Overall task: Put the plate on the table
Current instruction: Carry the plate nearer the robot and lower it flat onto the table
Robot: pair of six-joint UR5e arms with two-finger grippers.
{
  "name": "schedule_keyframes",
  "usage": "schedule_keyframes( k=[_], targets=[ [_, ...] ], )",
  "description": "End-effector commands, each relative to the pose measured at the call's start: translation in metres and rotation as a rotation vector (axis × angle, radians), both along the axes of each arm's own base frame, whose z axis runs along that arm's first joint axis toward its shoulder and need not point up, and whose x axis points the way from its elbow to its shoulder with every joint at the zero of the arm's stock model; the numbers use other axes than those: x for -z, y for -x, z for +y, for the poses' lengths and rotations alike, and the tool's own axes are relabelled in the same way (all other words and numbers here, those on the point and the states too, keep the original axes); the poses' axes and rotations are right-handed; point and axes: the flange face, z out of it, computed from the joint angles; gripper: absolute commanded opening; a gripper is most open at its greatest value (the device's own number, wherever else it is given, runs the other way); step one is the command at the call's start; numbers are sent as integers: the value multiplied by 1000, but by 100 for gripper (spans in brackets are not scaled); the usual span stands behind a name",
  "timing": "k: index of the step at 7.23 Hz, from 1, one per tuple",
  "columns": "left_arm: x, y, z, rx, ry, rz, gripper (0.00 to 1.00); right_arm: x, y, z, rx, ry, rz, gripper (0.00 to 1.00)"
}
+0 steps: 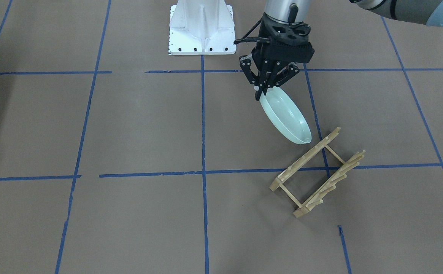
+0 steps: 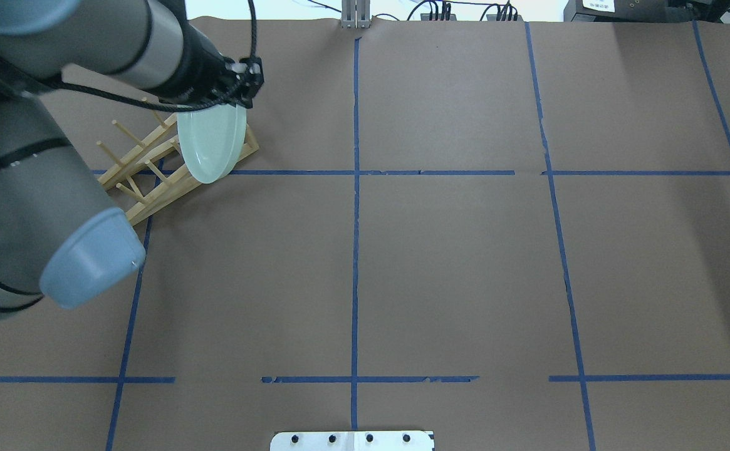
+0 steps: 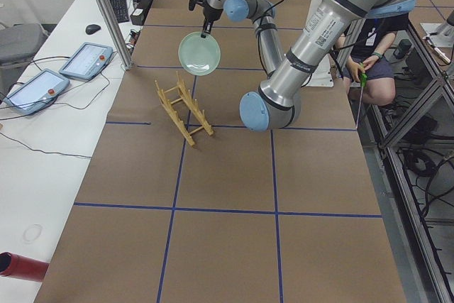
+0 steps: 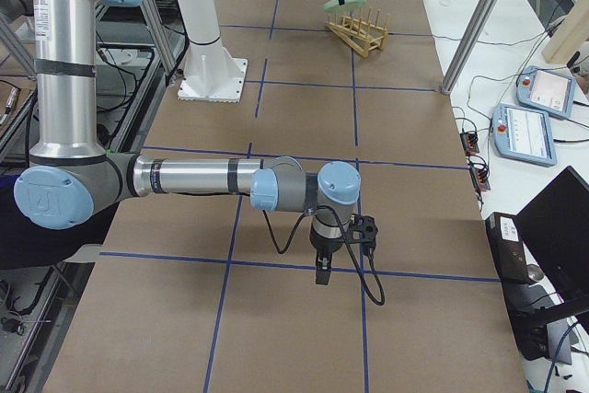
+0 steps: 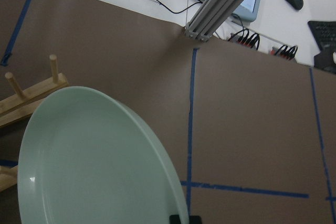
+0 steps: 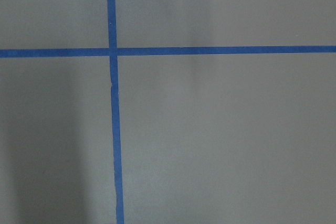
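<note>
Next, my left gripper sets the plate down between the wooden peg rack and the blue tape line (image 1: 259, 125) from the white base. The plate now hangs tilted above the table.
My left gripper (image 1: 261, 91) is shut on the rim of the pale mint-green plate (image 1: 288, 118). It holds the plate tilted in the air above the brown table (image 1: 130, 125), just beside the wooden peg rack (image 1: 318, 173). In the overhead view the plate (image 2: 211, 144) hangs under the gripper (image 2: 239, 103) at the rack's right end. The plate fills the lower left of the left wrist view (image 5: 94, 161). My right gripper (image 4: 324, 269) shows only in the exterior right view, high above the table far from the plate. I cannot tell whether it is open or shut.
The rack (image 2: 145, 169) holds no plates and stands at the table's far left in the overhead view. The white bolted base (image 1: 202, 28) stands at the robot's side. Tablets (image 3: 85, 58) and cables lie on a side desk beyond the table's edge.
</note>
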Motion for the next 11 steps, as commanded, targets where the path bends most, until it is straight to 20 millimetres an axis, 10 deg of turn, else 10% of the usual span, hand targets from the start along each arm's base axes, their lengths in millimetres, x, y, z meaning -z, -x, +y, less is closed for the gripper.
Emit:
schedule_keyframes(
  k=[1, 3, 11],
  targets=[
    [-22, -26, -5, -185, -161, -200, 0, 0, 0, 0, 0, 0, 0, 100],
    [-47, -108, 39, -256, -231, -335, 0, 0, 0, 0, 0, 1, 0, 100],
    [-113, -236, 127, -263, -262, -520, 8, 0, 0, 0, -1, 0, 0, 100]
  ],
)
